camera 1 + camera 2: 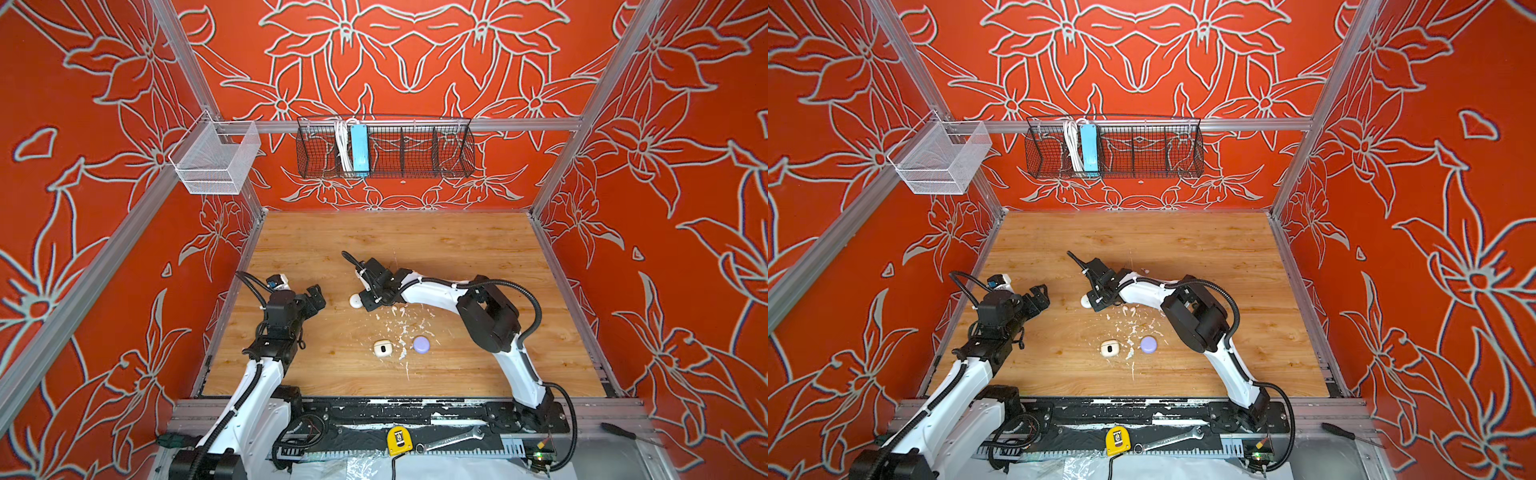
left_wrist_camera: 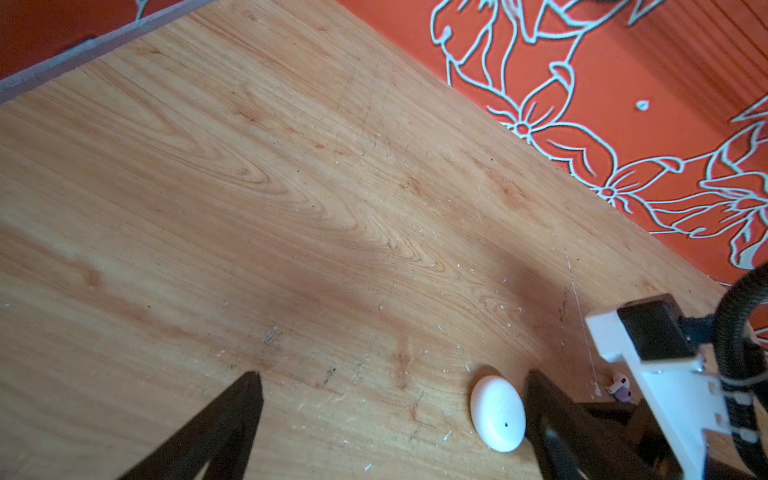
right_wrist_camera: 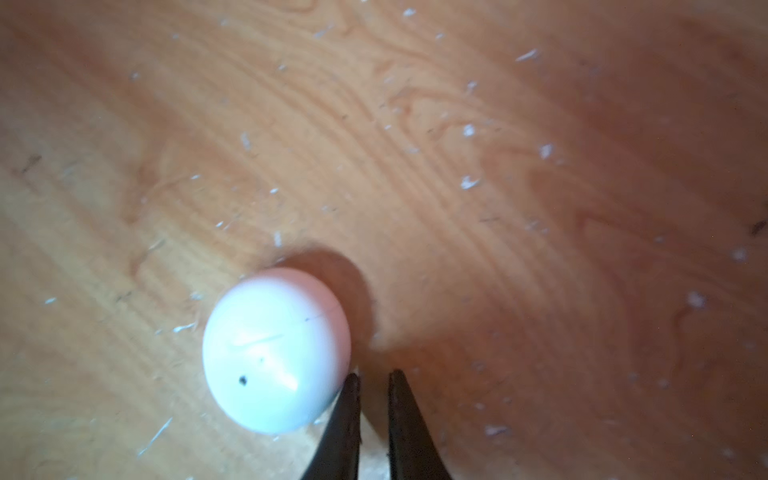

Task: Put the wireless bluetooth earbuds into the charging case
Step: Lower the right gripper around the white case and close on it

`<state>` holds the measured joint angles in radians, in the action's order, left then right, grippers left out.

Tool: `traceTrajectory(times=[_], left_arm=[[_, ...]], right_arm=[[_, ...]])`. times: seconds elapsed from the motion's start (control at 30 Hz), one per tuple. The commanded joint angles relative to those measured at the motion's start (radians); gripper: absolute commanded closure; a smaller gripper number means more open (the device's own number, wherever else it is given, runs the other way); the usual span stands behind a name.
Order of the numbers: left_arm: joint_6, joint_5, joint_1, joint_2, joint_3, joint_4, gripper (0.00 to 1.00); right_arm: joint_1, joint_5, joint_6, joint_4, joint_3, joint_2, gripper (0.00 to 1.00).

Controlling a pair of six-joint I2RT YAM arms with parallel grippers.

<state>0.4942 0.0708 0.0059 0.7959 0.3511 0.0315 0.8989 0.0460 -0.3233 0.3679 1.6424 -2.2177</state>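
The white charging case lies beside the shut fingers of the robot's right gripper, so the robot should open them, move over the case and take it by both sides (image 3: 276, 350).
A closed white round charging case (image 1: 355, 301) (image 1: 1086, 302) lies on the wooden table. My right gripper (image 3: 375, 376) is shut with nothing between its fingers, and its tips are down beside that case (image 3: 276, 351). In both top views this gripper (image 1: 368, 305) (image 1: 1096, 307) is just right of the case. My left gripper (image 2: 392, 378) (image 1: 316, 297) is open and empty, left of the case (image 2: 497, 413). A tiny lavender earbud (image 2: 621, 386) (image 1: 1144, 271) lies behind the right wrist. An open cream case (image 1: 381, 348) (image 1: 1108, 348) and a lavender case (image 1: 421, 344) (image 1: 1148, 344) sit nearer the front.
White paint flecks (image 1: 401, 328) are scattered between the cases. A black wire basket (image 1: 384, 151) hangs on the back rail and a white mesh basket (image 1: 216, 160) on the left rail. A wrench (image 1: 451, 440) and a yellow tape measure (image 1: 399, 441) lie on the front ledge.
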Motion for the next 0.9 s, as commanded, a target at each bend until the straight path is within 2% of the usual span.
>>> traceTrajectory(times=[0.0, 0.27, 0.5, 0.57, 0.67, 0.77, 0.87], left_arm=[[0.011, 0.014, 0.003, -0.013, -0.007, 0.007, 0.03], [0.026, 0.052, 0.004, -0.029, -0.007, -0.017, 0.03], [0.064, 0.126, 0.004, -0.058, -0.013, -0.055, 0.03], [0.063, 0.123, 0.004, -0.057, -0.013, -0.058, 0.03], [0.059, 0.118, 0.005, -0.044, -0.005, -0.057, 0.03], [0.044, 0.086, 0.007, -0.01, 0.01, -0.048, 0.03], [0.038, 0.064, 0.016, 0.052, 0.043, -0.052, 0.03]], right_arm=[[0.029, 0.015, -0.028, 0.011, -0.02, 0.025, 0.84], [0.077, 0.017, -0.014, -0.021, -0.027, 0.039, 0.84], [0.085, -0.029, 0.098, -0.055, -0.054, 0.081, 0.81], [0.085, -0.061, 0.166, -0.07, -0.069, 0.1, 0.69], [0.079, -0.062, 0.282, -0.121, -0.105, 0.125, 0.61], [0.066, -0.015, 0.42, -0.155, -0.137, 0.143, 0.48], [0.036, 0.095, 0.525, -0.184, -0.158, 0.144, 0.36]])
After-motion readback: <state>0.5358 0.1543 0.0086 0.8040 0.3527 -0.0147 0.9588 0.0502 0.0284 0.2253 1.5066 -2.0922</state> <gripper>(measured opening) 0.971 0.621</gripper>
